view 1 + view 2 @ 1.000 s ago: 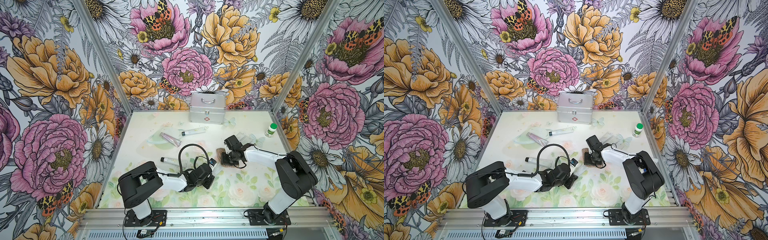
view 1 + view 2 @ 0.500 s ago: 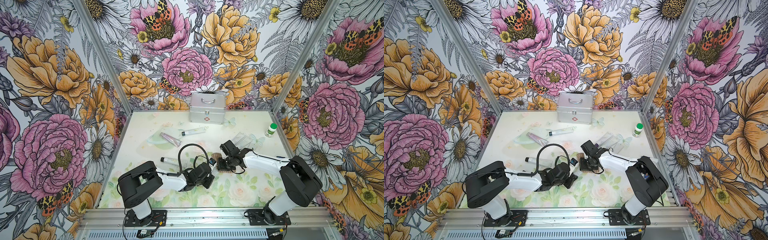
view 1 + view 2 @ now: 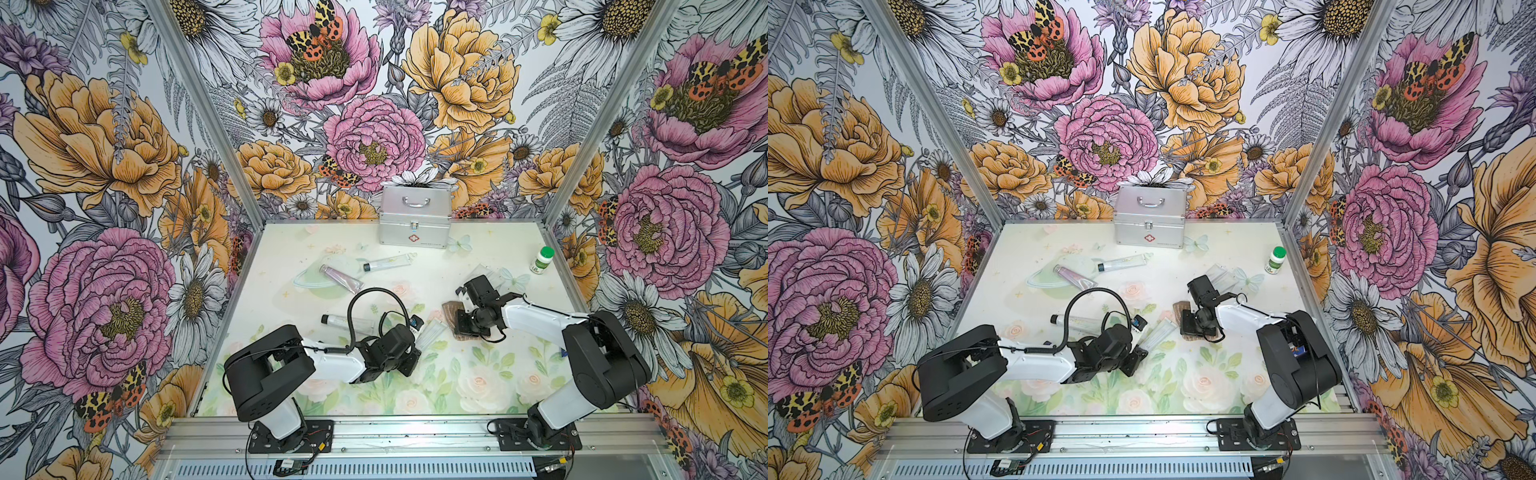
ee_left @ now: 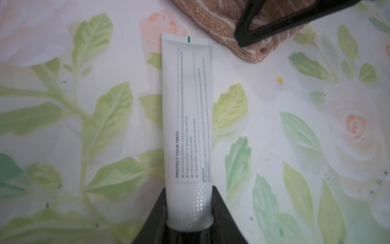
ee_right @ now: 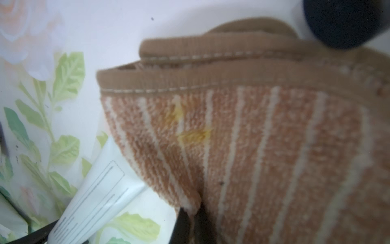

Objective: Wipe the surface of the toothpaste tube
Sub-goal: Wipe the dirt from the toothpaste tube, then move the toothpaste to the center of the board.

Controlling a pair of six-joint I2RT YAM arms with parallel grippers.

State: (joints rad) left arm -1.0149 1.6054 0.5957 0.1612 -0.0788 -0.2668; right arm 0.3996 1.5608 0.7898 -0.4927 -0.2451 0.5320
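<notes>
My left gripper is going to release the white toothpaste tube on the mat (image 3: 456, 276) between the brown towel and the silver case.
The white toothpaste tube (image 4: 187, 118) lies flat on the floral mat, and my left gripper (image 4: 188, 211) is shut on its cap end. In both top views the tube (image 3: 432, 334) (image 3: 1158, 332) points from the left gripper (image 3: 419, 341) toward the right arm. My right gripper (image 5: 191, 213) is shut on a fold of a brown striped towel (image 5: 253, 137), which has a yellow stain. The towel (image 4: 221, 27) rests on the mat at the tube's flat crimped end (image 5: 101, 190), its edge just over one corner. In a top view the right gripper (image 3: 465, 328) sits over the towel (image 3: 449, 309).
A silver first-aid case (image 3: 414, 216) stands at the back wall. A green-capped bottle (image 3: 542, 259) is at the back right. A pink tube (image 3: 340, 277) and a second tube (image 3: 386, 262) lie at the back left; a clear tube (image 3: 349, 322) lies left of my left wrist.
The right arm has shifted a little with the towel near the tube's flat end. The left arm has moved a little to the left with the tube in it.
</notes>
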